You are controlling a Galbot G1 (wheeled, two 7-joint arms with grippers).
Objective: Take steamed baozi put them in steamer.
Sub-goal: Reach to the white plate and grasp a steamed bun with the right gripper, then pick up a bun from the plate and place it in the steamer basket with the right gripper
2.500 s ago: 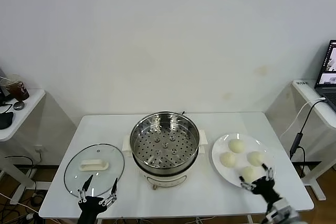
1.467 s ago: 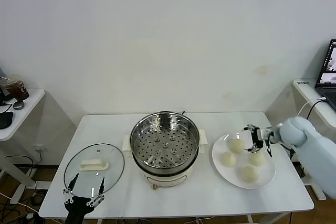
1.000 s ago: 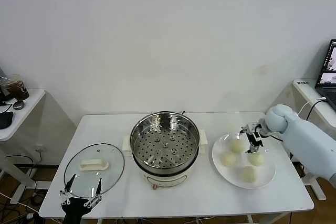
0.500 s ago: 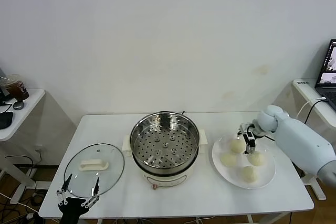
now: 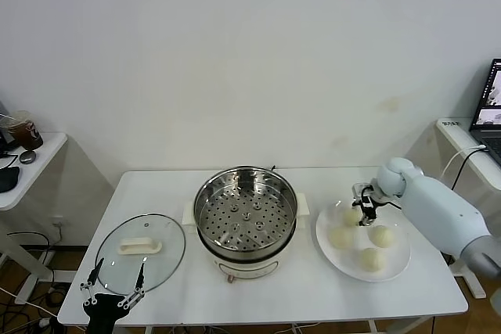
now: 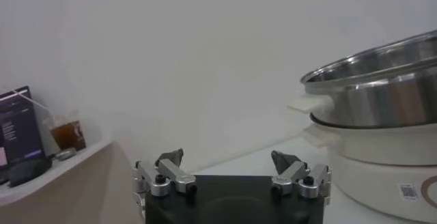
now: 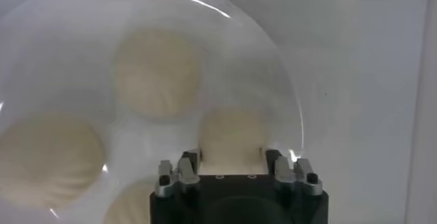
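The robot's right gripper needs to release the far baozi on the steamer's perforated tray (image 5: 243,193) near the back side of the steamer.
Four pale baozi lie on a white plate (image 5: 398,253) at the right: far (image 5: 352,215), left (image 5: 340,237), right (image 5: 381,235), near (image 5: 371,259). The steel steamer (image 5: 245,220), on a cream base, stands mid-table with its perforated tray bare. My right gripper (image 5: 364,201) hangs over the far baozi. In the right wrist view it (image 7: 231,158) is closed on that baozi (image 7: 232,135), its fingers either side, with the other buns (image 7: 158,72) around it. My left gripper (image 5: 109,293) is open and empty at the table's front left; the left wrist view (image 6: 227,158) shows the same.
A round glass lid (image 5: 141,252) with a white handle lies left of the steamer, just beyond my left gripper. The steamer's side (image 6: 382,92) shows in the left wrist view. Side tables stand off both ends, the right one with a laptop (image 5: 491,111).
My right arm rose from the table's front right edge and moved in over the plate, then drifted left onto the far baozi. My left gripper moved left along the front edge.
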